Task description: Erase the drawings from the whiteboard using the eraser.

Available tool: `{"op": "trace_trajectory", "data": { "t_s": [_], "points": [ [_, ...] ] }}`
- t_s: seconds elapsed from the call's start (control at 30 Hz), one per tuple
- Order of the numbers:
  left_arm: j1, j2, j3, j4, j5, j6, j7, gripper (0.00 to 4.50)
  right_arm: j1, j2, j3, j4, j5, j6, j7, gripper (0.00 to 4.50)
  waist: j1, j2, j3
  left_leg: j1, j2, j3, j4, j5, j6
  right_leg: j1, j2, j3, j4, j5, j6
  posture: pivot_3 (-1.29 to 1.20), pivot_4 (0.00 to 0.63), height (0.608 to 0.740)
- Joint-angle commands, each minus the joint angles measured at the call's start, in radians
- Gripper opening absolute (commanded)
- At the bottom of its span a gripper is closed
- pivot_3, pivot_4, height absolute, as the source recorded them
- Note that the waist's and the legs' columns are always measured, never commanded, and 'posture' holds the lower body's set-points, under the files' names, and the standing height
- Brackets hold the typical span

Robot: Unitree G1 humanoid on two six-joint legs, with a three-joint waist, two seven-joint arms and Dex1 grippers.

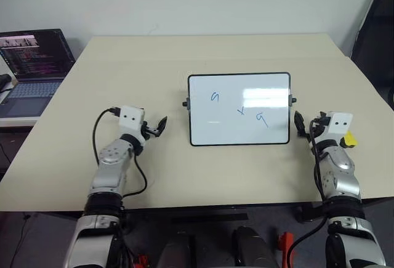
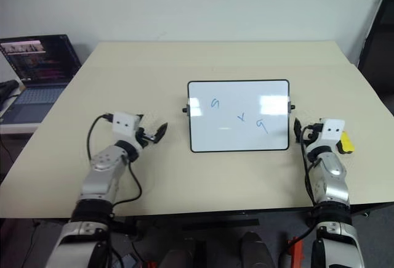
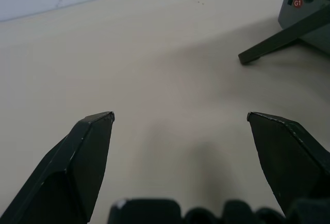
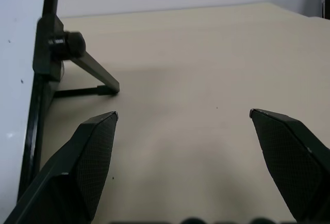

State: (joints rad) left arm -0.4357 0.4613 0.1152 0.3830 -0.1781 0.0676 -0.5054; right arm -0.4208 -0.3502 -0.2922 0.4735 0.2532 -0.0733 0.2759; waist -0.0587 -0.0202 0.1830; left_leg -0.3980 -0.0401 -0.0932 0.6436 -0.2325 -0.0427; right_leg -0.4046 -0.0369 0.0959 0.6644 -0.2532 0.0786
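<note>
I should move my right gripper back to the yellow eraser on the table next and close it across the eraser's long sides (image 1: 349, 140).
The whiteboard (image 1: 239, 89) stands propped on the beige table, between my two arms. Three blue drawings are on it: an "a"-like scribble (image 1: 214, 97) at the upper left, a small cross (image 1: 242, 111) in the middle and another "a" (image 1: 262, 119) at the lower right. The yellow eraser (image 1: 350, 138) lies on the table at the far right, partly hidden behind my right wrist. My right gripper (image 1: 303, 125) is open beside the board's right edge, just left of the eraser. My left gripper (image 1: 159, 127) is open and empty, left of the board. The board's frame (image 4: 42, 74) and knob (image 4: 69, 44) show close by in the right wrist view.
An open laptop (image 1: 34, 64) sits on a lower surface beyond the table's left edge. A dark upright object (image 1: 377, 34) stands at the far right. The table (image 1: 123, 64) is bare behind the board and on its left side. A stand leg (image 3: 278, 41) shows ahead of the left gripper.
</note>
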Motion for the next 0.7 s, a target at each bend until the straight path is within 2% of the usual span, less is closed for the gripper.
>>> {"op": "trace_trajectory", "data": {
  "t_s": [0.03,0.1,0.17,0.23,0.3,0.53,0.7],
  "points": [
    [0.012,0.138,-0.046,-0.27,-0.132,0.167,-0.289,4.5,-0.013,-0.043,-0.016,-0.044,-0.01,0.005,-0.007,4.48,-0.002,0.0,0.001,0.0,0.0,0.0,0.0,0.0,0.0,0.0,0.0,0.0,0.0,0.0,0.0,0.0,0.15,0.74],
    [0.005,0.181,-0.075,-0.383,-0.189,0.262,-0.361,4.5,-0.02,-0.058,-0.026,-0.039,-0.003,0.006,-0.004,4.48,0.001,0.0,0.001,-0.001,0.002,0.0,-0.001,0.0,0.0,-0.001,-0.001,0.0,0.0,0.0,0.0,0.0,0.15,0.74],
    [-0.031,0.208,-0.08,-0.499,-0.31,0.402,-0.43,4.5,-0.012,-0.073,-0.023,-0.058,-0.008,0.018,-0.007,4.48,0.007,0.0,0.001,-0.001,0.002,-0.002,0.0,0.0,0.0,0.001,-0.002,-0.001,-0.001,0.0,0.0,0.0,0.15,0.74],
    [-0.077,0.2,-0.11,-0.578,-0.391,0.512,-0.467,4.5,-0.004,-0.086,-0.026,-0.082,-0.004,0.037,-0.003,4.48,0.006,0.0,0.001,-0.001,0.002,-0.003,0.0,0.0,0.0,0.001,-0.002,-0.002,-0.001,0.0,0.0,0.0,0.15,0.74],
    [-0.11,0.178,-0.165,-0.606,-0.395,0.561,-0.473,4.5,0.0,-0.098,-0.032,-0.098,-0.001,0.055,-0.004,4.48,0.004,0.0,0.001,-0.001,0.002,-0.003,0.0,0.0,0.0,0.001,-0.002,-0.002,0.0,0.0,0.0,0.0,0.15,0.74],
    [-0.222,-0.052,-0.423,-0.489,-0.267,0.547,-0.45,4.5,0.052,-0.134,-0.087,-0.211,0.045,0.168,-0.016,4.48,0.001,0.001,0.001,0.0,-0.001,-0.002,0.0,0.0,0.0,0.002,-0.001,-0.001,-0.001,0.0,0.0,0.0,0.15,0.74],
    [-0.281,-0.216,-0.506,-0.411,-0.212,0.5,-0.437,4.5,0.077,-0.235,-0.16,-0.266,0.125,0.324,0.041,4.48,0.004,0.001,0.001,-0.001,-0.001,-0.001,0.0,0.0,0.0,0.001,-0.001,0.0,-0.001,0.0,0.0,0.0,0.15,0.74]
  ]
}}
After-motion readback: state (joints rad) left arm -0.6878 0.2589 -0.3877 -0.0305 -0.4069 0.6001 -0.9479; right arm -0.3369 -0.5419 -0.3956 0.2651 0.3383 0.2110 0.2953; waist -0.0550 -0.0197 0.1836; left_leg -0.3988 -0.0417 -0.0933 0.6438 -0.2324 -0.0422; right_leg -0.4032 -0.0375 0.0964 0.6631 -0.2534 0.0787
